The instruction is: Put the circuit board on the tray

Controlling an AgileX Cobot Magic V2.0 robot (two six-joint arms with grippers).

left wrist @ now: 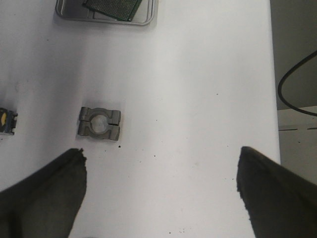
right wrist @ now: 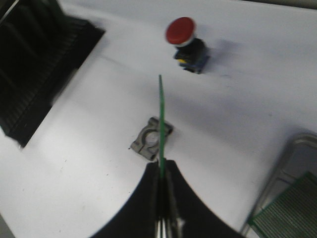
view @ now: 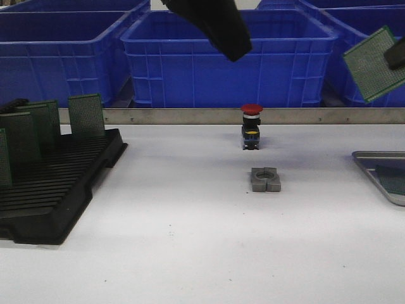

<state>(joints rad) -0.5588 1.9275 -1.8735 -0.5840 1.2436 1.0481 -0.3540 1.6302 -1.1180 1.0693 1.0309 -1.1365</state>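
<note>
The green board (view: 388,175) (right wrist: 291,207) is lying in the silver-grey tray. I will open my right gripper and let go of the circuit board on top of it.
My right gripper (right wrist: 162,166) is shut on a green circuit board (right wrist: 161,114), seen edge-on in the right wrist view. In the front view this board (view: 373,63) hangs tilted in the air at the far right, above and behind the silver-grey tray (view: 370,154). Another green board (view: 393,179) lies in the tray. The tray (right wrist: 285,158) and its board (right wrist: 292,208) also show in the right wrist view. My left gripper (left wrist: 161,158) is open and empty, high over the table's middle. The left wrist view also shows the tray (left wrist: 104,22) with a board (left wrist: 113,6).
A black slotted rack (view: 57,190) with several upright green boards stands at the left. A red push button (view: 252,126) and a grey metal clamp block (view: 265,179) sit mid-table. Big blue crates (view: 228,63) stand behind a metal rail.
</note>
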